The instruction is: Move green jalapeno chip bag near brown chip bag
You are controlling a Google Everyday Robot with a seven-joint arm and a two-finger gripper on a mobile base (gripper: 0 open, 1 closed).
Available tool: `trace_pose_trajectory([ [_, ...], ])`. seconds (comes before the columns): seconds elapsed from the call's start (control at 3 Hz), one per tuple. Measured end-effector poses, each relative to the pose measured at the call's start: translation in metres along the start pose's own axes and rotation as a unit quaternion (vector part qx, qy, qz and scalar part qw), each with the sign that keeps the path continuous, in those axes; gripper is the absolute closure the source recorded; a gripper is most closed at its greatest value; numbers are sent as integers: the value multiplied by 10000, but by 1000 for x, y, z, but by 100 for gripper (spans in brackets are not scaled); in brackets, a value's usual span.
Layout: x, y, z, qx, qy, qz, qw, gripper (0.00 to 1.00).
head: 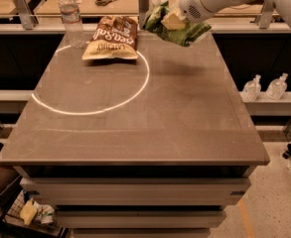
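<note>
The robot's gripper will release the green jalapeno chip bag, hanging above the table's far edge, close beside the brown chip bag, opposite the water bottle (157, 31).
The brown chip bag (112, 37), dark brown on top with white lettering and a tan bottom band, lies on the grey table (175, 118) at the far left. My gripper (174, 18) is shut on the green jalapeno chip bag (177, 28) and holds it in the air above the table's far edge, just right of the brown bag. The green bag is crumpled around the fingers and hangs tilted.
A clear water bottle (71, 20) stands left of the brown bag at the far left corner. A white circle (135, 90) is marked on the tabletop. Two small bottles (264, 87) sit on a low shelf to the right. Scissors (108, 1) lie on the bench behind.
</note>
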State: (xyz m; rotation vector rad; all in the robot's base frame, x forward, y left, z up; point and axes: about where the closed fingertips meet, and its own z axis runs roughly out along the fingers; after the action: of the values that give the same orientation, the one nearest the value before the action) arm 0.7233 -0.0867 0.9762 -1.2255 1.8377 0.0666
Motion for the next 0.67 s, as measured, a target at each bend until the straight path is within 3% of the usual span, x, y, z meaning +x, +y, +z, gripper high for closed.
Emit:
trace_pose_trajectory([
  [0.67, -3, -33, 60, 108, -343, -159, 9992, 100],
])
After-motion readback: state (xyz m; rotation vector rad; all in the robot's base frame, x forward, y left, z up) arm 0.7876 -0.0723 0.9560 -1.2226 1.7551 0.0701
